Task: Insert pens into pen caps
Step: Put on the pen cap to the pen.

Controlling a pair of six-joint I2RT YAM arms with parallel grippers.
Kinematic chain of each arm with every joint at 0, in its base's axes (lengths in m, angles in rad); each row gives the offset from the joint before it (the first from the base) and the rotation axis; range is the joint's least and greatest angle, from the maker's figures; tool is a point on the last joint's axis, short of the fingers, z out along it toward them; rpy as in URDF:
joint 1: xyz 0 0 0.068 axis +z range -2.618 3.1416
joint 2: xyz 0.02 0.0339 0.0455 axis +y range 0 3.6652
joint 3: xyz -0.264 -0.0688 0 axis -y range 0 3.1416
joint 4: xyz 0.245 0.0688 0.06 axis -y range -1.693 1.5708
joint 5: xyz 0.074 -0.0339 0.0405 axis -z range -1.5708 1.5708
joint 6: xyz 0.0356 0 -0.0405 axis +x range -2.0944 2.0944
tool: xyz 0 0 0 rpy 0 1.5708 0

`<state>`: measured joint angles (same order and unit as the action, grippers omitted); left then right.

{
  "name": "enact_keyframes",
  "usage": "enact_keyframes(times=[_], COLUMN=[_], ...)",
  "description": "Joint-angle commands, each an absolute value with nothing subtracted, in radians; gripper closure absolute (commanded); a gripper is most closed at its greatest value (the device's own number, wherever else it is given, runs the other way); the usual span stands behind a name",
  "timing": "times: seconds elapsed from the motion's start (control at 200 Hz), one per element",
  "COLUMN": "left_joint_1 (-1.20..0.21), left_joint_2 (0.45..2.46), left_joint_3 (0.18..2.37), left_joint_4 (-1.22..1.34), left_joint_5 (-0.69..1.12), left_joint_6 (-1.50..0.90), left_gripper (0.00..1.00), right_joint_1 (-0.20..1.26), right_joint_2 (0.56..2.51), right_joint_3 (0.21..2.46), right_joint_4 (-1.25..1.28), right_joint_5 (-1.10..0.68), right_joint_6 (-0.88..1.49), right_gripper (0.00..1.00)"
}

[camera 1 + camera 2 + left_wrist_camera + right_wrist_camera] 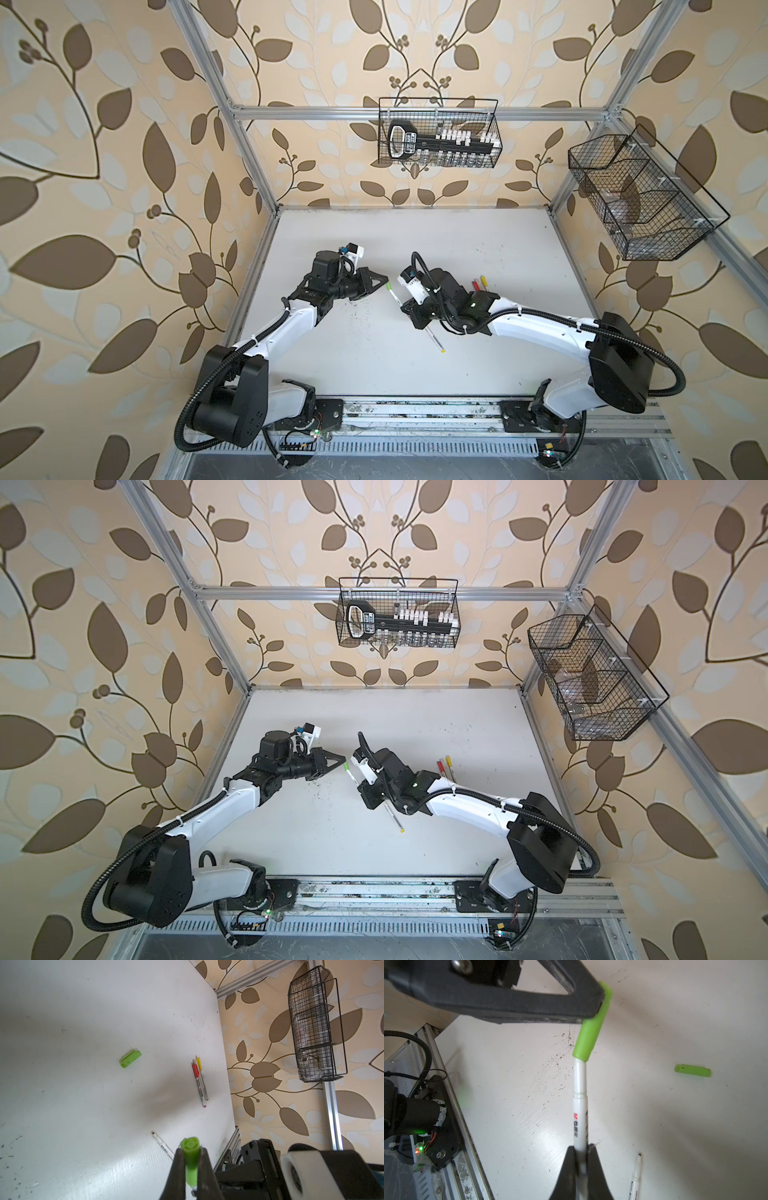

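The robot's left gripper pinches the green cap by its far end, slanted on the pen, so it should open and grip nearer the cap's opening (583,1052).
My left gripper (190,1152) is shut on a light green pen cap (189,1148), held above the table; in a top view the cap (389,286) sits just past the fingertips. My right gripper (581,1148) is shut on a white pen (580,1105), whose front end sits inside that green cap (591,1030). A second light green cap (130,1059) lies loose on the table. Another uncapped pen (434,340) lies below my right wrist. Two pens lie side by side with a red cap (195,1069) and a yellow cap (199,1064) on them.
A black wire basket (438,133) hangs on the back wall and another wire basket (636,195) on the right wall. An aluminium rail (415,415) runs along the table's front edge. Dark specks mark the white table (478,241).
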<state>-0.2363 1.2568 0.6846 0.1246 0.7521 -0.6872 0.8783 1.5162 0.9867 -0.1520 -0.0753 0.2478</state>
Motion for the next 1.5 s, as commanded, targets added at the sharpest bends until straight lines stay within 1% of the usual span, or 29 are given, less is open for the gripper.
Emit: enact_keyframes(times=[0.0, 0.305, 0.465, 0.59, 0.625, 0.685, 0.765, 0.805, 0.875, 1.045, 1.34, 1.495], left_joint_1=[-0.245, -0.251, -0.285, -0.287, -0.287, -0.287, -0.285, -0.284, -0.282, -0.269, -0.264, -0.263], left_joint_2=[1.220, 1.215, 1.230, 1.206, 1.194, 1.175, 1.162, 1.157, 1.144, 1.103, 1.107, 1.111], left_joint_3=[0.672, 0.667, 0.688, 0.693, 0.698, 0.704, 0.710, 0.713, 0.713, 0.722, 0.759, 0.776], left_joint_4=[0.144, 0.152, 0.115, 0.089, 0.075, 0.051, 0.035, 0.031, 0.042, 0.048, 0.058, 0.048], left_joint_5=[0.779, 0.781, 0.770, 0.758, 0.746, 0.721, 0.699, 0.694, 0.687, 0.674, 0.714, 0.718], left_joint_6=[-0.684, -0.681, -0.648, -0.637, -0.631, -0.620, -0.614, -0.614, -0.619, -0.614, -0.609, -0.601], left_gripper=[0.99, 0.99, 0.98, 0.97, 0.93, 0.80, 0.66, 0.61, 0.58, 0.57, 0.62, 0.68], right_joint_1=[0.858, 0.842, 0.843, 0.840, 0.840, 0.837, 0.840, 0.841, 0.845, 0.850, 0.863, 0.871], right_joint_2=[1.534, 1.558, 1.577, 1.581, 1.579, 1.571, 1.556, 1.547, 1.532, 1.486, 1.456, 1.451], right_joint_3=[1.029, 1.046, 1.070, 1.081, 1.081, 1.077, 1.063, 1.055, 1.043, 0.988, 0.955, 0.950], right_joint_4=[-0.107, -0.049, -0.041, -0.051, -0.054, -0.054, -0.043, -0.036, -0.029, 0.012, 0.035, 0.043], right_joint_5=[-0.049, -0.050, -0.071, -0.072, -0.073, -0.074, -0.080, -0.085, -0.092, -0.134, -0.178, -0.174], right_joint_6=[0.279, 0.331, 0.306, 0.281, 0.278, 0.272, 0.264, 0.262, 0.256, 0.247, 0.229, 0.224], right_gripper=[0.99, 1.00, 1.00, 1.00, 1.00, 1.00, 1.00, 1.00, 1.00, 1.00, 1.00, 1.00])
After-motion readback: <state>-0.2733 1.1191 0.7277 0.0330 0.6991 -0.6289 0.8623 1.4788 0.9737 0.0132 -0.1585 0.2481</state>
